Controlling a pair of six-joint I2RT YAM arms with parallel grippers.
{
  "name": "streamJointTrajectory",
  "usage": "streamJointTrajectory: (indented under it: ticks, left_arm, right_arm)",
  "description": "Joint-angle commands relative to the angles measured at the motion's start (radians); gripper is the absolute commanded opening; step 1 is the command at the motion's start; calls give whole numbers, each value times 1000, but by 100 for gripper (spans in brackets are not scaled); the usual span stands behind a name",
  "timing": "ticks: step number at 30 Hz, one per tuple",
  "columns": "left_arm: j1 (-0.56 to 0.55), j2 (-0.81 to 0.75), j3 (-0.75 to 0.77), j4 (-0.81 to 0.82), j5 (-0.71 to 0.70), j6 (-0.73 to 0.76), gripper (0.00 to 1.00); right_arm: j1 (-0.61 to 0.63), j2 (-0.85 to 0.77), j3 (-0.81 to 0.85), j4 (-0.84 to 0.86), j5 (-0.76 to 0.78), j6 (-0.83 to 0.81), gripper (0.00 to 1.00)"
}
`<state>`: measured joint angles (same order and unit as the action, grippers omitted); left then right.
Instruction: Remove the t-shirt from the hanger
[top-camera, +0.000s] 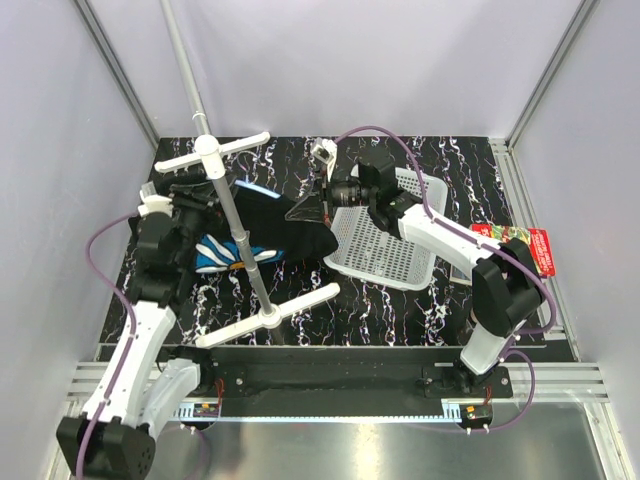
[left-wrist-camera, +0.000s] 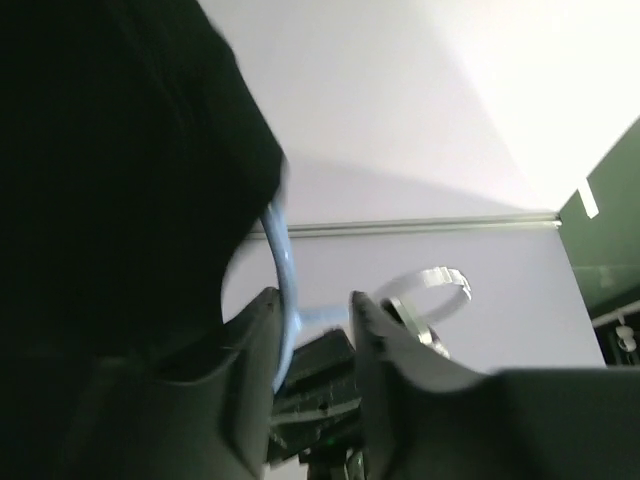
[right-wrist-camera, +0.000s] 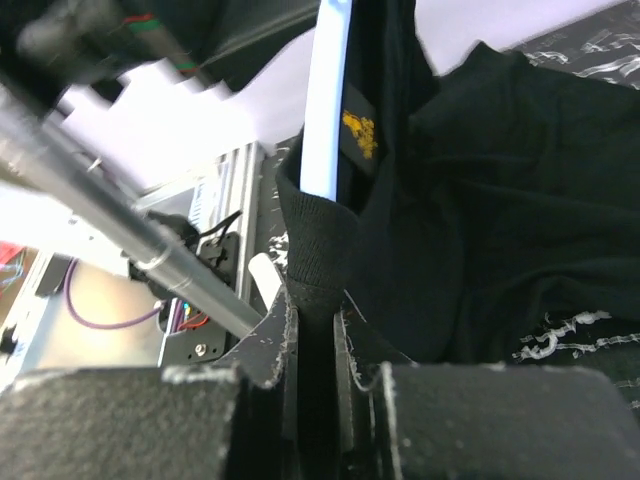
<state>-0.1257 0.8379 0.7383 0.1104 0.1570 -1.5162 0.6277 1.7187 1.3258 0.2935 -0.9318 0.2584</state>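
The left gripper's fingers straddle the light-blue arm of the hanger beside the hook, so the left gripper should open, move over and take the base of the hook (left-wrist-camera: 379, 291).
The black t-shirt (top-camera: 285, 222) lies on the table, its blue daisy patch (top-camera: 218, 254) toward the left arm. In the right wrist view my right gripper (right-wrist-camera: 312, 312) is shut on the ribbed collar of the t-shirt (right-wrist-camera: 470, 200). The light-blue hanger (right-wrist-camera: 328, 110) sticks out of the neck just above it. From above, the right gripper (top-camera: 326, 200) sits at the shirt's right end. My left gripper (left-wrist-camera: 315, 305) is open at the shirt's left end. The curved hanger (left-wrist-camera: 285, 262) passes between its jaws, close to the left finger (left-wrist-camera: 240, 350). From above, the left gripper (top-camera: 198, 207) is partly hidden by the stand.
A tall grey pole stand (top-camera: 238, 225) with white crossbars (top-camera: 268, 317) leans over the shirt. To the right a white slatted basket (top-camera: 385, 245) stands on the marbled table (top-camera: 380, 305). A red packet (top-camera: 515, 246) lies at the right edge.
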Motion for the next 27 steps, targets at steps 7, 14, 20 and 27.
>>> streamJointTrajectory:
  ticks: [7, 14, 20, 27]
  left_arm:
    - [46, -259, -74, -107, 137, 235, 57]
    - [44, -321, 53, -325, 116, 533, 64]
    - [9, -192, 188, -342, 111, 724, 58]
    - [-178, -16, 351, -345, -77, 984, 49]
  right_arm:
    - [-10, 13, 115, -125, 215, 64, 0]
    - [-8, 57, 217, -246, 289, 96, 0]
    - [-8, 68, 256, -287, 272, 84, 0]
    - [-8, 62, 297, -369, 257, 80, 0]
